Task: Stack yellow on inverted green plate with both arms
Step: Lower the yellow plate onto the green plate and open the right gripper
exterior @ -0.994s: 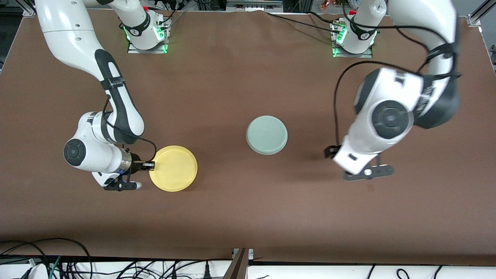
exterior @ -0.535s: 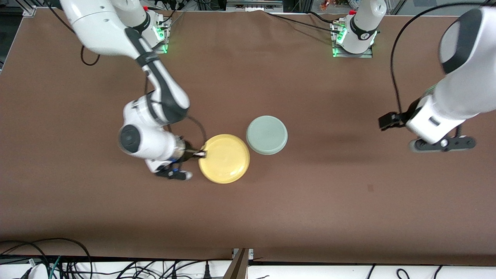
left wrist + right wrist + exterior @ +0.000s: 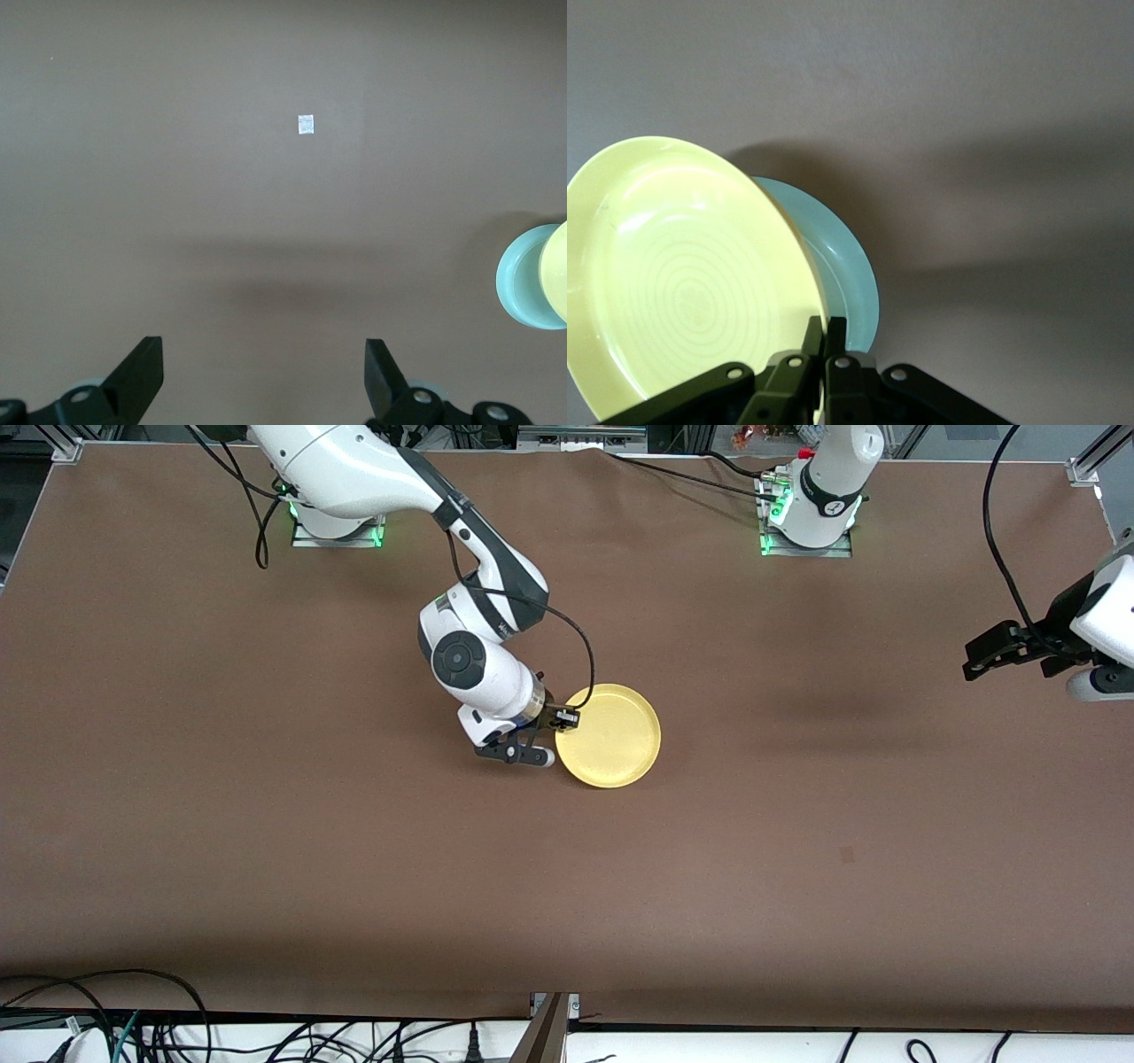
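Next, I set the yellow plate down with my right gripper on top of the green plate (image 3: 619, 722) (image 3: 755, 288), a little toward the arm bases.
My right gripper (image 3: 564, 722) is shut on the rim of the yellow plate (image 3: 616, 737) at the table's middle. The yellow plate covers the green plate in the front view. In the right wrist view the fingers (image 3: 824, 335) pinch the yellow plate (image 3: 682, 274), which hangs tilted over the green plate (image 3: 849, 285); I cannot tell whether the two touch. My left gripper (image 3: 1014, 663) waits up over the left arm's end of the table. It stands open (image 3: 263, 363) with nothing between its fingers. Its view shows slivers of the green plate (image 3: 518, 288) and the yellow plate (image 3: 560, 282).
The brown table (image 3: 266, 850) carries a small pale square mark (image 3: 306, 124). Cables (image 3: 106, 1010) lie along the edge nearest the front camera. The two arm bases (image 3: 335, 514) (image 3: 808, 518) stand at the table's farthest edge.
The right arm has carried the yellow plate from its own end of the table to the middle, over the green plate. The left arm has drawn back toward its end, still open.
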Available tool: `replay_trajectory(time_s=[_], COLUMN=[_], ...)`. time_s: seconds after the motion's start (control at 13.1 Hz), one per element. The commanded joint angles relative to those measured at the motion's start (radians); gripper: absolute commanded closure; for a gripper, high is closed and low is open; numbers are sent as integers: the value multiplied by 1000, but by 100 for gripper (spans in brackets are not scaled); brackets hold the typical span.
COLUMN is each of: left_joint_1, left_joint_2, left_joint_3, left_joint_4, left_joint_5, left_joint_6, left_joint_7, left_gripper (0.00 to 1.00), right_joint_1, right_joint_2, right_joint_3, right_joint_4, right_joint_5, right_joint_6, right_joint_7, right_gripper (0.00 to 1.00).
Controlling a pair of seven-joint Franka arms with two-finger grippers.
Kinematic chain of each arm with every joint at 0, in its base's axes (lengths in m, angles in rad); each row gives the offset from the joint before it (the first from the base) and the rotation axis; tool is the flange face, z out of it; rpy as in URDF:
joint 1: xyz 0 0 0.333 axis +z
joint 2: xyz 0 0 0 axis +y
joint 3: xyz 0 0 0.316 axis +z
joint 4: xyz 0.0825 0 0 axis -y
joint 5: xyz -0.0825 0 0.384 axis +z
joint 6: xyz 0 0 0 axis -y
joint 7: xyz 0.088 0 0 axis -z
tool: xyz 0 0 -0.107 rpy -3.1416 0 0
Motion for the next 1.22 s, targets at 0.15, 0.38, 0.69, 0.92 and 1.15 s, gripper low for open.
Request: replay_trajectory(time_s=[0.15,0.38,0.69,0.92,1.15], left_joint_1=[14,7,7,11,11], left_joint_2=[-86,-88,-91,-91,-91], left_joint_3=[-32,-58,-76,-76,-76], left_joint_4=[-111,-108,-103,-103,-103], left_joint_5=[6,46,46,46,46], left_joint_6=[27,27,22,21,21], left_joint_7=[5,0,3,6,13], left_gripper=[0,0,0,0,0], right_joint_1=[57,74,74,67,64], right_joint_2=[-41,-36,-27,-30,-142], right_joint_3=[-5,-13,-22,-23,-115], right_joint_4=[-82,-112,-111,-102,-79], right_joint_5=[-3,-6,-20,-17,-19], right_joint_6=[81,108,115,151,26], right_joint_7=[71,72,72,73,57], right_gripper=[100,100,86,0,0])
